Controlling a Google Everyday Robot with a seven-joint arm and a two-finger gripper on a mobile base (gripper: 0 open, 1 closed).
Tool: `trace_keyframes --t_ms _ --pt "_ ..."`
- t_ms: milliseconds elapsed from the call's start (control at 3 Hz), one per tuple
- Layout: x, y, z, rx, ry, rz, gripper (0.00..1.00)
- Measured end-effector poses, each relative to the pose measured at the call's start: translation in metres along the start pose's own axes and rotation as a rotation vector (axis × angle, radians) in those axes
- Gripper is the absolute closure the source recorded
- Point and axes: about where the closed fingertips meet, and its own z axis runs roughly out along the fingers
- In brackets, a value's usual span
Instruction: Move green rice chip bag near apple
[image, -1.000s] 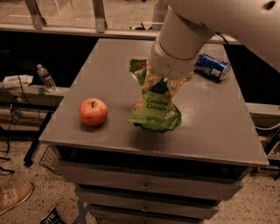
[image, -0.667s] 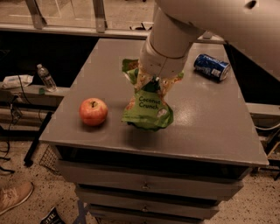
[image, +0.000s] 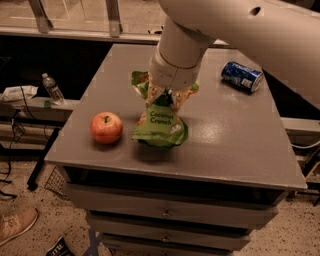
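Next, I let go of the green rice chip bag with my gripper on the grey table top close against the red-orange apple (image: 140, 147).
The green rice chip bag (image: 160, 125) with "Coconut Crunch" lettering hangs upright with its bottom at the grey table top (image: 235, 135), just right of the apple. The red-orange apple (image: 106, 127) sits near the table's front left. My gripper (image: 166, 98) comes down from the large white arm and is shut on the top of the green rice chip bag. A small gap of table shows between bag and apple.
A blue soda can (image: 242, 76) lies on its side at the table's back right. A water bottle (image: 52, 89) stands on a lower shelf at left. Drawers lie under the table's front edge. A shoe (image: 15, 225) shows on the floor at lower left.
My gripper has carried the green rice chip bag leftward, closer to the apple. The apple and can have not moved.
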Motion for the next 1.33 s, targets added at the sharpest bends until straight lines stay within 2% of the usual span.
trace_keyframes --t_ms 667,1333 --pt "-0.010 -0.025 0.001 0.031 -0.021 -0.030 1.00" --pt "-0.014 -0.037 0.007 0.045 -0.040 -0.045 1.00"
